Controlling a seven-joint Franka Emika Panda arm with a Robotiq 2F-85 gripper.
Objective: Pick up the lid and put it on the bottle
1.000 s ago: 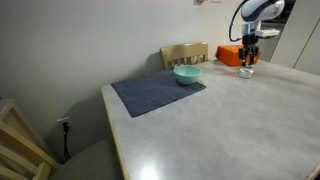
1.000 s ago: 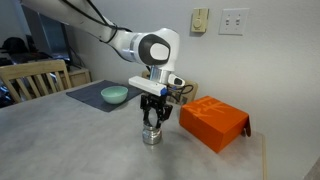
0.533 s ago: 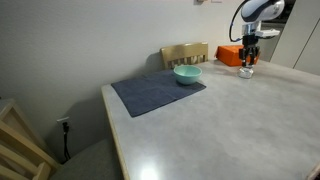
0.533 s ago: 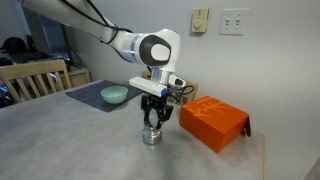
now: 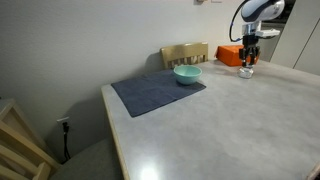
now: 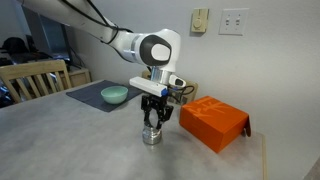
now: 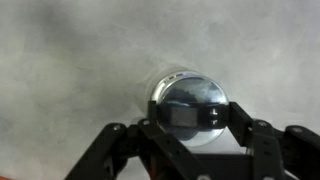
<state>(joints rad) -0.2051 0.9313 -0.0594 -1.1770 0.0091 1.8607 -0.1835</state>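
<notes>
Next, I release the lid on the opening of the bottle (image 5: pixel 246 69) (image 7: pixel 189 105) near the orange box with my gripper.
The bottle (image 6: pixel 151 136) is a small squat see-through container standing on the grey table near the orange box. It also shows in an exterior view at the far end of the table, bottle (image 5: pixel 247 71). My gripper (image 6: pixel 152 122) hangs straight down right over its mouth. In the wrist view the bottle (image 7: pixel 186 88) is a round glassy shape directly under the gripper (image 7: pixel 192 117). The fingers are apart, on either side of the bottle's wide shiny top. Whether the lid rests on the mouth I cannot tell.
An orange box (image 6: pixel 213 122) lies close beside the bottle. A teal bowl (image 6: pixel 115 95) sits on a dark blue mat (image 5: pixel 157 93). Wooden chairs stand behind the table (image 5: pixel 185 53) and near the camera (image 5: pixel 20 140). The table's edge (image 5: pixel 112 130) runs down one side.
</notes>
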